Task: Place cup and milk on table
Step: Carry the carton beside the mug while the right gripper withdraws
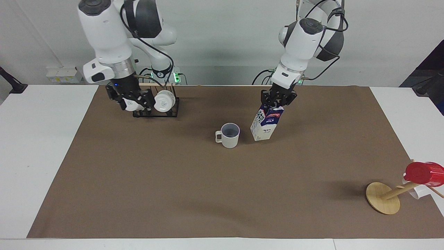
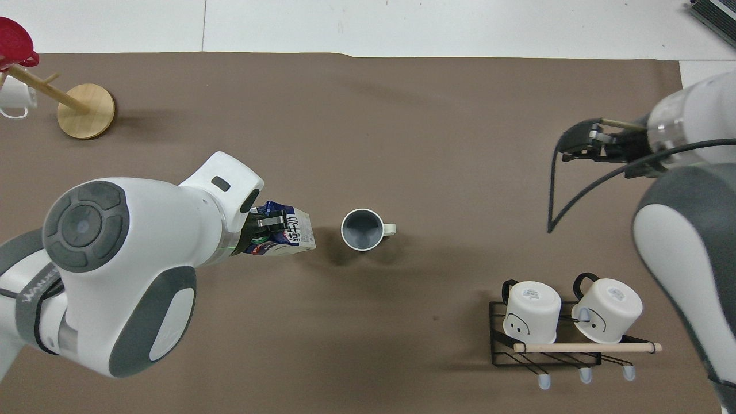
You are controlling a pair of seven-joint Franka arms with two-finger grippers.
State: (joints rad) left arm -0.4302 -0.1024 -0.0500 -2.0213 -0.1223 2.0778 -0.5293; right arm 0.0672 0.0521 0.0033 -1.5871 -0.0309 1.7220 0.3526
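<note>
I should use my left gripper to set the milk down on the brown mat [image 2: 306, 245], beside the off-white cup and opposite the cup's handle.
The off-white cup [image 1: 230, 135] [image 2: 361, 229] stands upright on the brown mat [image 1: 208, 191] that covers the white table [image 1: 41, 139], with its handle toward the right arm's end. The milk [image 1: 265, 123] [image 2: 284, 233] hangs tilted right beside the cup, toward the left arm's end. My left gripper [image 1: 277, 103] [image 2: 270, 221] is shut on the carton's top. I cannot tell whether the carton's lower edge touches the mat. My right gripper [image 1: 134, 102] [image 2: 578, 146] hangs open and empty, raised over the mat near the mug rack.
A black rack [image 1: 156, 113] [image 2: 546, 351] with two white mugs stands near the robots at the right arm's end. A wooden stand [image 1: 383, 198] [image 2: 86, 109] carrying a red cup [image 1: 425, 173] [image 2: 14, 43] sits at the left arm's end, far from the robots.
</note>
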